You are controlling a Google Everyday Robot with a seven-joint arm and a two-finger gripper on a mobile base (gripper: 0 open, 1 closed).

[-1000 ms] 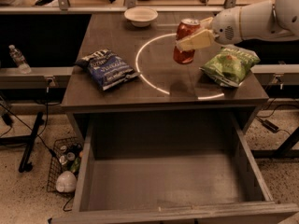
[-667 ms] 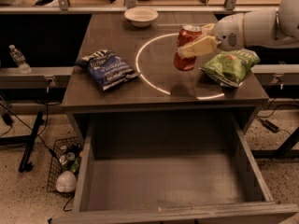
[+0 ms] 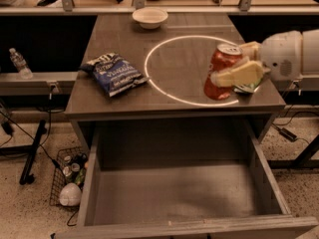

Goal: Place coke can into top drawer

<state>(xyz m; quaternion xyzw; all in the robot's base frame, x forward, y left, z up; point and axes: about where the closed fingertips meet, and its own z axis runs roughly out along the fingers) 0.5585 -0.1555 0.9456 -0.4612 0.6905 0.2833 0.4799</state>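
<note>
The robot's gripper needs to release the coke can on the top drawer's grey bottom [image 3: 207, 173], off-centre toward the gripper's side.
The coke can [image 3: 219, 69], red with a silver top, is held tilted in the air above the table's front right part. My gripper [image 3: 238, 68] comes in from the right and is shut on the can, one cream finger [image 3: 238, 75] across its front. The top drawer [image 3: 177, 193], a wide grey box with tall walls, stands pulled open below the table's front edge, and nothing shows inside it. The can hangs above the table just behind the drawer's right half.
A blue chip bag [image 3: 113, 72] lies on the table's left part. A white bowl [image 3: 150, 17] sits at the back. A green bag [image 3: 247, 87] lies mostly hidden behind my gripper. A wire basket [image 3: 70, 179] and a water bottle [image 3: 20, 63] are on the left.
My gripper has carried the coke can forward, toward the table's front edge, covering most of the green bag. The arm has drawn back to the right.
</note>
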